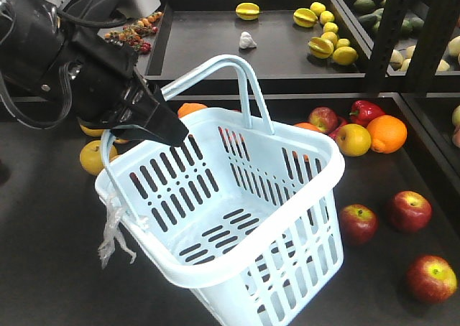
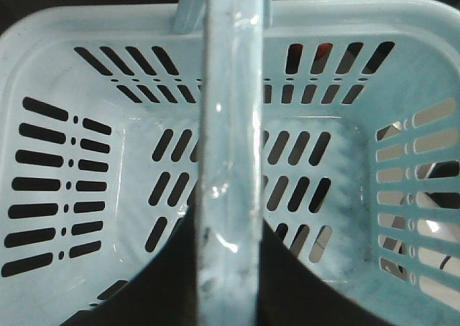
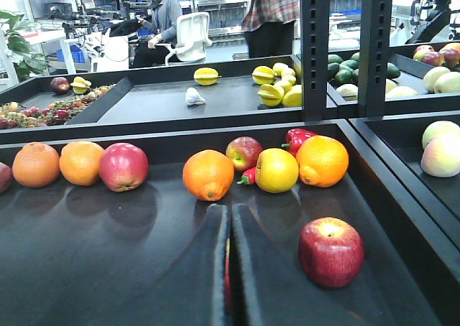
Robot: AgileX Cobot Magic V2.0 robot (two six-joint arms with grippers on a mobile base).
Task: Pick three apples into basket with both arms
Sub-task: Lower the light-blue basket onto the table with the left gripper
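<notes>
I should let go of the pale blue basket, which hangs tilted above the tray now, with my left gripper on the dark tray (image 1: 255, 212) beside the three dark red apples.
The pale blue basket (image 1: 302, 268) hangs tilted above the dark tray with nothing inside it. My left gripper (image 1: 169, 128) is shut on its hoop handle (image 2: 230, 125), dark fingers (image 2: 165, 268) on either side of the bar. Three dark red apples (image 1: 358, 222) (image 1: 409, 210) (image 1: 431, 278) lie on the tray right of the basket. In the right wrist view my right gripper (image 3: 230, 207) is low over the tray with its fingers nearly touching; a red sliver shows through the gap. One apple (image 3: 330, 252) lies just right of it. The right arm is out of the front view.
Behind the basket sit another red apple (image 1: 323, 118), a yellow apple (image 1: 353, 139), an orange (image 1: 387, 133) and a red pepper (image 1: 365, 112). Yellow fruit (image 1: 93, 157) lies left of the basket. A raised back tray (image 1: 215, 46) holds starfruit and lemons. Black uprights (image 3: 314, 46) stand at right.
</notes>
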